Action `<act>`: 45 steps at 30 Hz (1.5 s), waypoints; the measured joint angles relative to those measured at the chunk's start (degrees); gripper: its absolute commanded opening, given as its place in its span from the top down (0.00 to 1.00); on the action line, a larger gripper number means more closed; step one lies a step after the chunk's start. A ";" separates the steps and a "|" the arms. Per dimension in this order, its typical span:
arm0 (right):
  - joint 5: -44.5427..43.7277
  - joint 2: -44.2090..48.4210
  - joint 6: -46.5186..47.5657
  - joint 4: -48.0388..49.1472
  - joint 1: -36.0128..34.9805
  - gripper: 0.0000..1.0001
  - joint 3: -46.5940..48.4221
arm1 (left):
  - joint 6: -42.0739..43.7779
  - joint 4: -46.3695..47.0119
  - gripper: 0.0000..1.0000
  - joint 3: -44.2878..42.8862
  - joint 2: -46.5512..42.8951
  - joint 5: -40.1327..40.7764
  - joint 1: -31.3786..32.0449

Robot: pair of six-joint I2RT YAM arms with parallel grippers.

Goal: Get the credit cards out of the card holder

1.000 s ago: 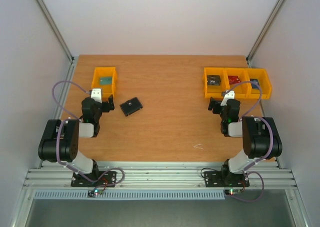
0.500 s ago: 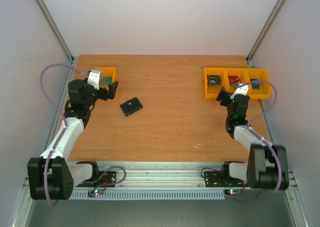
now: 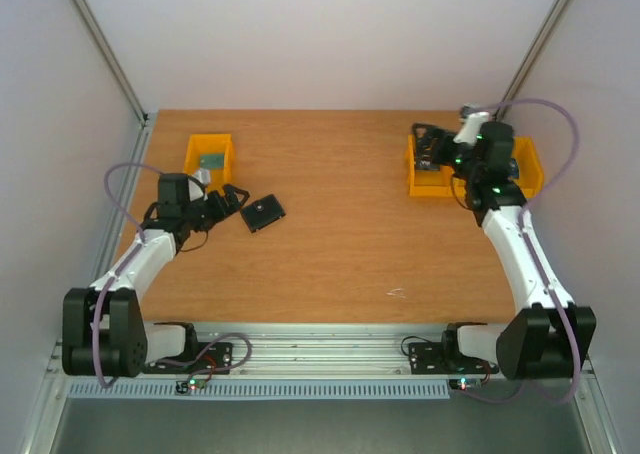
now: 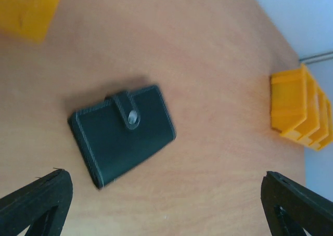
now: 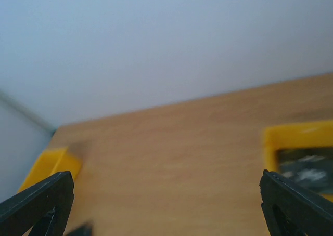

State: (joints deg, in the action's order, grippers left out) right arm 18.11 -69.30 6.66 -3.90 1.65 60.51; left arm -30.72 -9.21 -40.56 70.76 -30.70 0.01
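Note:
The left gripper will next close on the card holder's short edge [image 3: 250,227] [image 4: 95,174] nearest this gripper, by the corner away from the tab.
The card holder [image 3: 262,213] lies flat on the wooden table left of centre, a small black wallet folded shut. In the left wrist view the card holder [image 4: 122,134] shows its tab snapped over the front. The credit cards are hidden; none show outside the closed holder. My left gripper [image 3: 234,199] hovers just left of the holder, pointing at it, open and holding nothing [image 4: 166,205]. My right gripper [image 3: 428,150] is far off at the back right, above the yellow bins, open and holding nothing [image 5: 166,205].
A single yellow bin [image 3: 209,159] with a flat greenish item stands at the back left. A row of yellow bins [image 3: 525,164] stands at the back right, partly covered by my right arm. The right wrist view shows one bin's rim [image 5: 296,134] with dark contents.
The left arm swung from in front of the back-left bin up and right to the card holder. The right arm reached out to the back-right bins. Both grippers stayed open.

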 measured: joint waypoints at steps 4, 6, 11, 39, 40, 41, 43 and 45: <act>3.87 -6.62 -0.83 -7.93 -9.57 0.03 4.26 | -7.82 1.20 0.02 4.55 4.57 1.03 3.26; 4.85 -8.50 -0.83 -10.67 -13.66 0.03 4.90 | -10.14 1.09 0.09 6.03 6.40 1.64 4.42; 7.06 -9.57 -1.27 -15.56 -19.17 0.04 4.98 | -14.64 1.51 0.22 6.88 10.29 4.52 4.90; 11.32 -9.35 6.29 -30.84 -20.31 0.05 14.01 | -11.56 9.77 1.00 -7.74 30.03 1.42 7.23; 11.39 -9.35 6.49 -31.43 -20.31 0.06 14.03 | -10.45 10.29 1.00 -7.78 29.99 0.42 7.26; 11.54 -9.35 6.67 -32.02 -20.31 0.06 14.05 | -9.25 10.43 1.00 -7.87 29.75 -0.44 7.28; 12.35 -9.35 7.23 -33.38 -20.31 0.08 14.36 | -6.34 10.27 1.00 -7.98 28.61 -2.08 7.39; 13.60 -9.42 7.91 -35.26 -20.35 0.09 15.52 | -1.36 9.01 1.00 -8.48 26.36 -4.26 7.52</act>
State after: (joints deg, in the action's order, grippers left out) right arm 31.70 -78.72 14.57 -39.16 -18.70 76.03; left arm -32.08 -0.21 -49.04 97.12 -34.96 7.53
